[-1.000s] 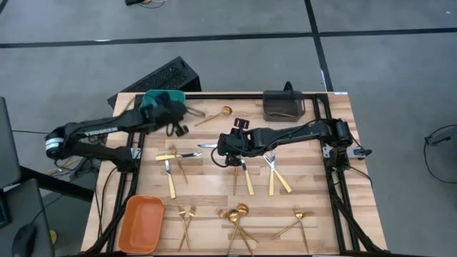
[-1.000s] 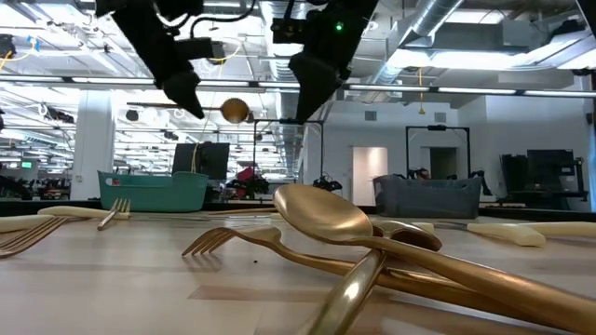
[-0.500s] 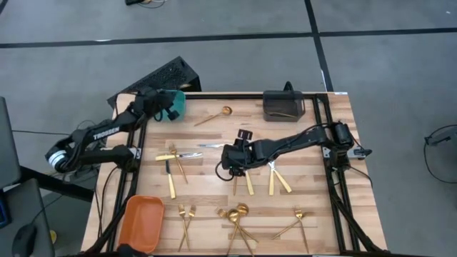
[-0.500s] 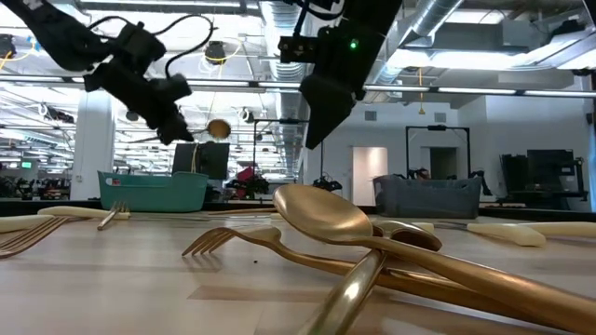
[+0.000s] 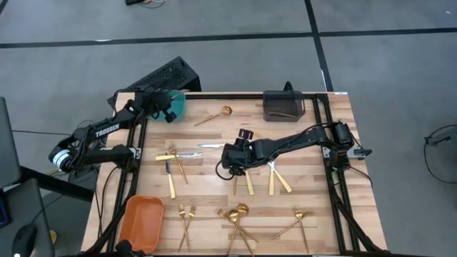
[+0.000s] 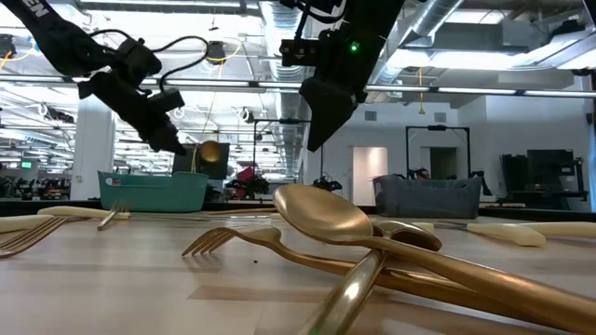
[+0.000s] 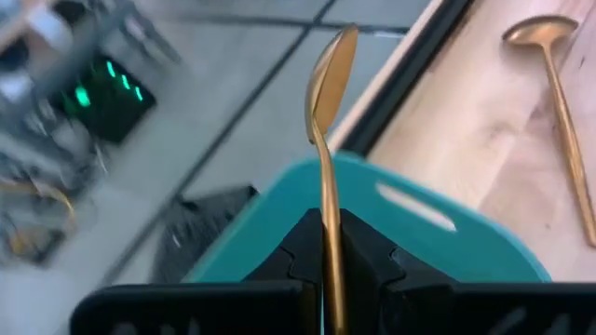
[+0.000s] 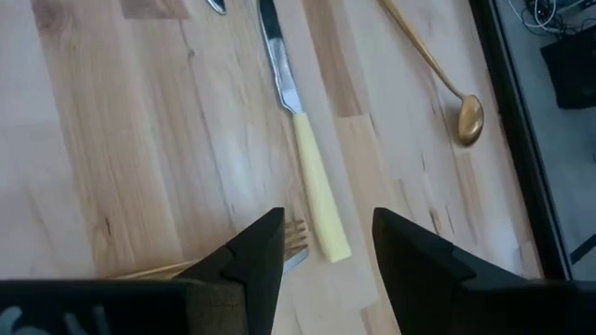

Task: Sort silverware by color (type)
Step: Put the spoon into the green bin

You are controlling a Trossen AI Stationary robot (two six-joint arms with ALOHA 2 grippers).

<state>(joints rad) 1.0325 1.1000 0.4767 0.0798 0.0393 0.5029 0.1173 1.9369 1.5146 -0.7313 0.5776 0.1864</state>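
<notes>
Next, I bring the gold spoon inside the teal bin [image 5: 163, 112] [image 7: 396, 247] with my left gripper and let go of it there, up near the rim of the bin, so it drops in.
My left gripper [image 5: 164, 107] hovers over the teal bin [image 5: 177, 102] at the table's far-left corner, shut on a gold spoon [image 7: 333, 65]. My right gripper [image 5: 227, 163] hangs open above the middle of the table. Its fingers [image 8: 265, 253] stand over a knife with a silver blade and pale handle [image 8: 307, 167] and some fork tines [image 8: 294, 233], touching neither. Other gold spoons, forks and knives lie flat across the wood, among them a lone spoon [image 5: 218, 114] at the far side and a heap of spoons [image 5: 235, 214] near the front. My left gripper pinches the spoon's handle [image 7: 328, 219] between its two fingers, with the handle lying along them. The bowl [image 6: 210, 152] sticks out past the fingertips. The spoon is lifted clear and hangs in the air above the teal bin's rim [image 7: 410, 205].
A dark grey bin [image 5: 283, 105] sits at the far edge and holds a gold piece. An orange bin [image 5: 139, 223] is at the near-left corner. Knives and forks [image 5: 175, 157] lie left of centre, more pieces [image 5: 275, 177] right of centre. Black rails frame the table.
My left gripper has carried the spoon toward the far-left corner, over the teal bin, tipping so that the bowl has dropped toward the bin. My right gripper has moved a little toward the near edge, over the pieces at the centre.
</notes>
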